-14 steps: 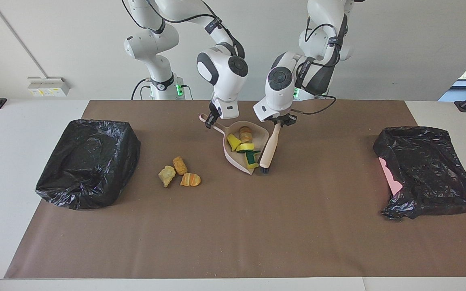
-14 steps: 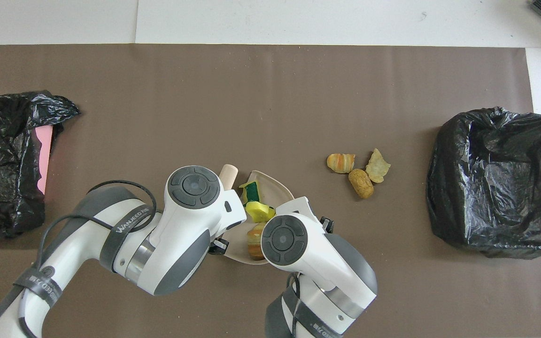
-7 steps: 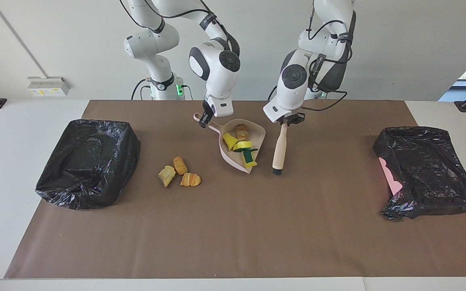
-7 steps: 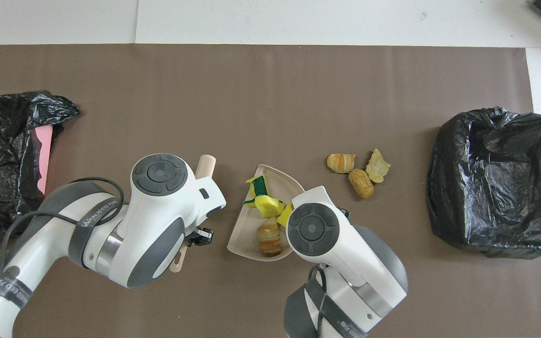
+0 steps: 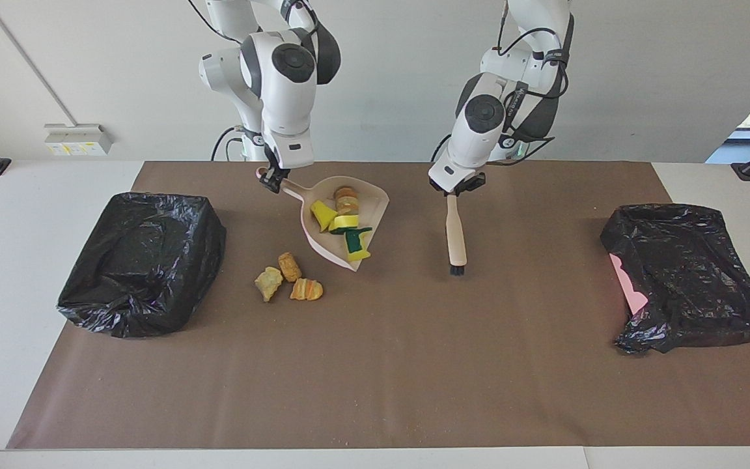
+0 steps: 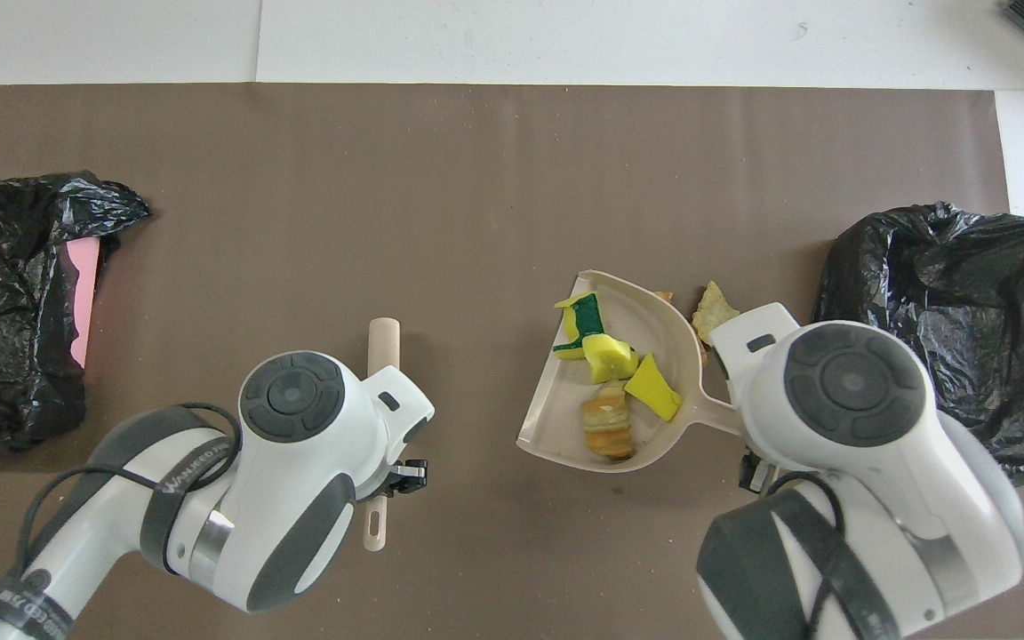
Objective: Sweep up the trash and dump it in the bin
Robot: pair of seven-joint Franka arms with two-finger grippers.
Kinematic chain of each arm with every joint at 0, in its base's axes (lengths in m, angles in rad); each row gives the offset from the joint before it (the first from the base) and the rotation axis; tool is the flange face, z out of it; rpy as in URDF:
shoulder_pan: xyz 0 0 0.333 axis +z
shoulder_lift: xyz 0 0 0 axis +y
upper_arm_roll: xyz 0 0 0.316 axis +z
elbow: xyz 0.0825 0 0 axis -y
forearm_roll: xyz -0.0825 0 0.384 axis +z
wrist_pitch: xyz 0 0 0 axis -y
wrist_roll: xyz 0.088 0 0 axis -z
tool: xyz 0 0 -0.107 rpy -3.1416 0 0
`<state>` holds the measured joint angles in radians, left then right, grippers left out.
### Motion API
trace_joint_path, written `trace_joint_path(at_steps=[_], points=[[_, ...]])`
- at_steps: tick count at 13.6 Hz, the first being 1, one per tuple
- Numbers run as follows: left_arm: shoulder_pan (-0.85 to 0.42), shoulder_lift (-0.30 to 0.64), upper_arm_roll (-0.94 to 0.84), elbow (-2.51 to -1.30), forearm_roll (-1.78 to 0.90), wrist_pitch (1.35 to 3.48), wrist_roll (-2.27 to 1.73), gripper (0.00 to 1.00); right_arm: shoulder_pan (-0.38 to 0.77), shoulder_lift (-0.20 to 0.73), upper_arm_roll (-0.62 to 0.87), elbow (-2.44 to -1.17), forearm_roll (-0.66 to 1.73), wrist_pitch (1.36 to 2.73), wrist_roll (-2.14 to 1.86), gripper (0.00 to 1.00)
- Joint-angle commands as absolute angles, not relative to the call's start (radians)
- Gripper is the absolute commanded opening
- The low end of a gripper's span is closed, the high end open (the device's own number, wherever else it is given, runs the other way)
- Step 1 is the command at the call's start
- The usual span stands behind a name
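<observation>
I need to use my left gripper to set the beige-handled brush down on the bare near part of the brown mat (image 6: 484, 585) between my arms.
My right gripper (image 5: 271, 180) is shut on the handle of the pale pink dustpan (image 5: 323, 244) and holds it tilted in the air. In the pan lie yellow and green-backed sponge chunks (image 5: 336, 221) and a bread lump (image 5: 347, 197). In the overhead view the dustpan (image 6: 645, 307) covers part of the loose trash. Three loose scraps (image 5: 290, 280) lie on the mat between pan and bin. My left gripper (image 5: 456, 189) is shut on the beige-handled brush (image 5: 455, 231). The brush hangs bristles down at the mat, apart from the pan, and also shows in the overhead view (image 6: 383, 347).
A bin lined with a black bag (image 5: 144, 260) stands toward the right arm's end; it also shows in the overhead view (image 6: 939, 267). A second crumpled black bag (image 5: 687, 273) with a pink edge (image 5: 629, 286) lies toward the left arm's end. A brown mat (image 5: 375, 365) covers the table.
My right gripper has lifted the loaded dustpan and carried it toward the right arm's end. My left gripper has held the brush almost in place.
</observation>
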<state>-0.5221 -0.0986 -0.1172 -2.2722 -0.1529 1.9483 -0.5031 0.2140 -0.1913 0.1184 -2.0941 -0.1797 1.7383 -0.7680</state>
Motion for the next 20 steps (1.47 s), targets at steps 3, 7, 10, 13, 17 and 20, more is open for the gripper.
trace_joint_path(at_steps=[3,7,10,13,17,20], points=[[-0.73,-0.29,-0.109,-2.482,-0.271,2.066,-0.653,0.0,0.048,-0.252,-0.018,-2.049,-0.173,1.735,-1.004,0.0],[-0.921,-0.287,-0.11,-2.557,-0.33,2.193,-0.823,0.0,0.023,-0.242,-0.22,-2.04,-0.193,1.793,-1.184,0.0],[-0.957,-0.273,-0.112,-2.559,-0.359,2.204,-0.865,0.0,-0.098,-0.224,-0.268,-2.034,-0.257,1.905,-1.386,0.0],[-0.971,-0.256,-0.112,-2.559,-0.371,2.206,-0.867,0.0,-0.204,-0.169,-0.276,-2.023,-0.297,2.029,-1.523,0.0],[-0.976,-0.238,-0.11,-2.556,-0.434,2.206,-0.81,0.0,-0.262,-0.069,-0.276,-1.979,-0.371,2.146,-1.641,0.0],[-0.976,-0.238,-0.112,-2.556,-0.436,2.207,-0.807,0.09,-0.247,-0.032,-0.275,-1.979,-0.52,2.192,-1.654,0.0]])
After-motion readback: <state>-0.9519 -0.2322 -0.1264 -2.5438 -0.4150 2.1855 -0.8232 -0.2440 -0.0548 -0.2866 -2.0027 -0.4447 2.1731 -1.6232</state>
